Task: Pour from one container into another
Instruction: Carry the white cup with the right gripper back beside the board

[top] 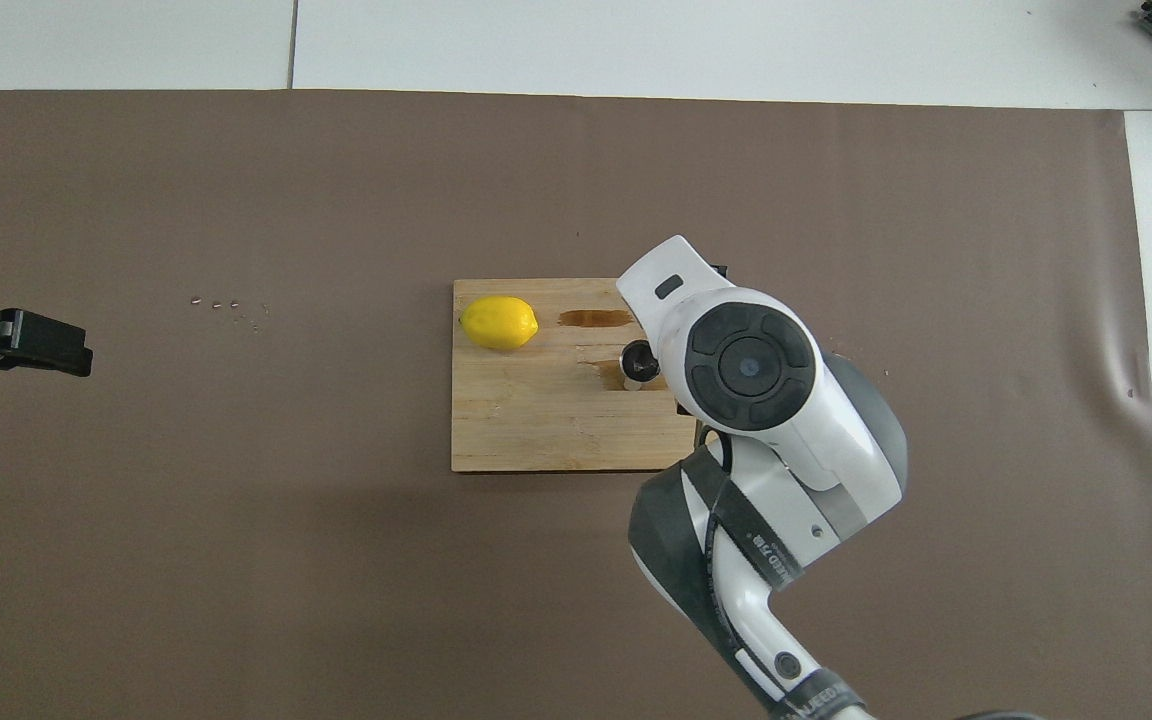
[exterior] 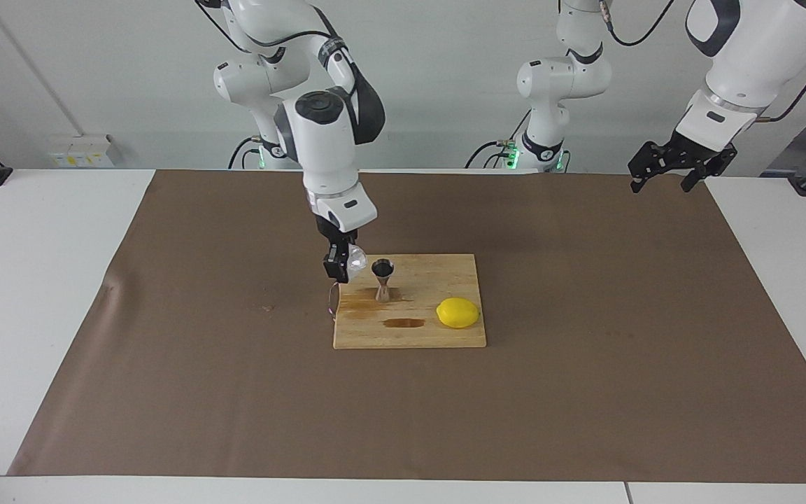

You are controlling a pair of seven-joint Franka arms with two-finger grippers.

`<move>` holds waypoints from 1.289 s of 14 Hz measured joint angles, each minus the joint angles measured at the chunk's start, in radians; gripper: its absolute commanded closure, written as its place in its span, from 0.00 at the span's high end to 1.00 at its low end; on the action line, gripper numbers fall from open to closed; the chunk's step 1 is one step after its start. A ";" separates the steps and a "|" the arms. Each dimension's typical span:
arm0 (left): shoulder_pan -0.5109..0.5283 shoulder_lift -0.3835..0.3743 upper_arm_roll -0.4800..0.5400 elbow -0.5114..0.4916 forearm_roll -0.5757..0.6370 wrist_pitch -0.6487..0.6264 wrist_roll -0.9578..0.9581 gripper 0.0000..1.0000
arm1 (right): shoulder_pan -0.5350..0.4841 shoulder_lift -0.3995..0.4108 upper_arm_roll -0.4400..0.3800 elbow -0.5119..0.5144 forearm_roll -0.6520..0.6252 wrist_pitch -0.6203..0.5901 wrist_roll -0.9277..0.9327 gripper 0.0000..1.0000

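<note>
The glass cup, now tilted beside the jigger's mouth, will be let go by my right gripper on the brown mat, off the cutting board's end [top: 849, 365] that is opposite the lemon.
My right gripper [exterior: 340, 264] is shut on the small clear bumpy glass cup [exterior: 355, 258]. It holds the cup tilted in the air, just beside and above the mouth of the steel hourglass jigger [exterior: 383, 279]. The jigger stands upright on the wooden cutting board [exterior: 417, 334]. In the overhead view the right arm's wrist hides the cup, but most of the jigger [top: 637, 362] shows. My left gripper [exterior: 683, 168] waits raised over the left arm's end of the table; it also shows in the overhead view [top: 26, 345].
A yellow lemon [exterior: 457, 312] lies on the board, toward the left arm's end from the jigger; it shows in the overhead view [top: 499, 322]. Wet dark stains mark the board [exterior: 404, 323]. A brown mat [exterior: 585, 385] covers the table.
</note>
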 measured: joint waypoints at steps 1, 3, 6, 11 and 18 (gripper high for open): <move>0.000 0.000 0.000 0.000 0.000 0.000 0.000 1.00 | -0.041 0.000 -0.001 -0.001 0.077 0.000 -0.072 0.38; 0.000 0.000 0.000 0.000 0.000 0.000 0.000 1.00 | -0.104 0.000 -0.002 -0.005 0.191 0.000 -0.180 0.38; 0.000 0.000 0.000 0.000 0.000 0.000 0.000 1.00 | -0.195 0.001 -0.002 -0.030 0.326 0.000 -0.318 0.38; 0.000 0.000 0.000 0.000 0.000 0.000 0.000 1.00 | -0.321 0.007 -0.002 -0.140 0.502 0.004 -0.614 0.39; 0.000 0.000 0.000 0.000 0.000 0.000 0.000 1.00 | -0.399 0.041 -0.002 -0.312 0.741 0.125 -0.969 0.44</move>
